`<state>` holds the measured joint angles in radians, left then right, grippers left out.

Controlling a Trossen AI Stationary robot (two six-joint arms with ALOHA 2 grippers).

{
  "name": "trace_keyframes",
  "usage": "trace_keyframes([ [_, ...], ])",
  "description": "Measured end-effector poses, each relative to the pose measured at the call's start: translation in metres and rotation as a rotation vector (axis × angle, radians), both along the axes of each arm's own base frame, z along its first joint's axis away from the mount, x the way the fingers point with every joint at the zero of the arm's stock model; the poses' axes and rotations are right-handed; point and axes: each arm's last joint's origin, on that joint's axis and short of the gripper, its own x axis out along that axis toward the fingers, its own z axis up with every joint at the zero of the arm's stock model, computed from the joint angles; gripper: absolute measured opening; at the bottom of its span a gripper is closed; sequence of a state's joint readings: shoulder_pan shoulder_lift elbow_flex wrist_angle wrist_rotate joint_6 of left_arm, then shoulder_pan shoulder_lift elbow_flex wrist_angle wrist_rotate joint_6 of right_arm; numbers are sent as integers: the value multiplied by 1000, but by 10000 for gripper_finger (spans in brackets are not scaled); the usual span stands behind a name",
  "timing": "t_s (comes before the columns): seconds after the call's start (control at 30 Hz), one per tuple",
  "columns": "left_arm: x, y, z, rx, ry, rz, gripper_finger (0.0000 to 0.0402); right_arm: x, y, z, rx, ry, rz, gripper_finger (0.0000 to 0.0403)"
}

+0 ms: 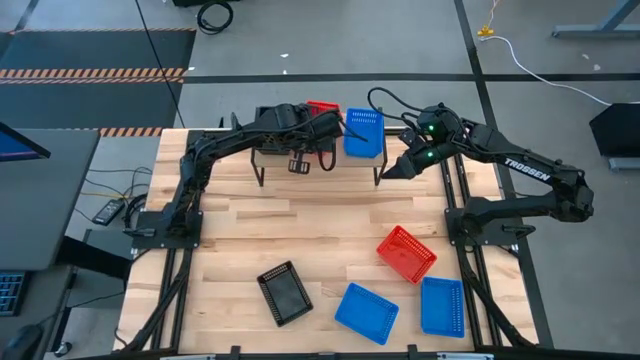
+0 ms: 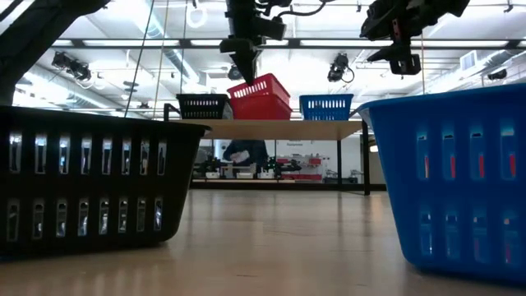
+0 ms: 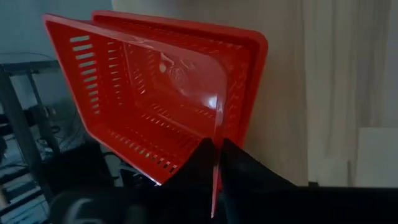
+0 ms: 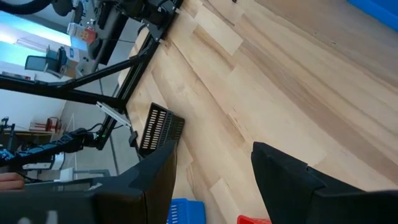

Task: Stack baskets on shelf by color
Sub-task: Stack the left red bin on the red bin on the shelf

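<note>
The upper red basket sits tilted and crooked over the lower red basket, so my left gripper will open, retake its side rim [image 3: 219, 102] and turn it square.
A red basket [image 2: 261, 97] stands tilted over the shelf [image 2: 279, 129], between a black basket [image 2: 203, 106] and a blue basket [image 2: 326, 106] that rest on the shelf top. My left gripper [image 2: 244, 72] comes down on it from above and is shut on it. In the left wrist view a second red rim [image 3: 186, 30] shows close behind the held red basket [image 3: 143, 99]. My right gripper [image 1: 385, 177] hangs open near the shelf's right end, with nothing between its fingers. My left gripper pinches one side wall of the red basket at its rim [image 3: 217, 134], one finger inside the basket and one outside. The fingers come from above, slanting down. The basket is tilted with the held side up; whether its low end rests on the shelf or on another red basket I cannot tell.
On the near half of the table lie a black basket [image 1: 285, 293], a red basket [image 1: 406, 253] and two blue baskets [image 1: 366, 312] [image 1: 442, 305]. Bare wooden tabletop [image 1: 300, 225] lies between them and the shelf.
</note>
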<state>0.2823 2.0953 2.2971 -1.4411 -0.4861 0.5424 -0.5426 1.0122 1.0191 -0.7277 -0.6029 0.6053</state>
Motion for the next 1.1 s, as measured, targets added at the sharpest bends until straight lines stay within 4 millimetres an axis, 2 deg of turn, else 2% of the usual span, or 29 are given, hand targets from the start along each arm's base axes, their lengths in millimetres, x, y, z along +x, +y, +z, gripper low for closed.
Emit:
trace_keyframes([
  [0.6, 5, 0, 0, -82, -101, 26, 149, 0, 0, 0, -6, -1, 4, 213],
  [0.73, 5, 5, 0, -188, -153, 4, 166, 0, 0, 0, -11, -2, 7, 213],
  [0.9, 7, 14, 2, -176, -184, -18, 191, 0, 0, 0, 1, -9, 23, 213],
  [1.1, 1, 29, -5, -255, -159, 3, 217, 0, 1, 0, 11, -14, 36, 213],
])
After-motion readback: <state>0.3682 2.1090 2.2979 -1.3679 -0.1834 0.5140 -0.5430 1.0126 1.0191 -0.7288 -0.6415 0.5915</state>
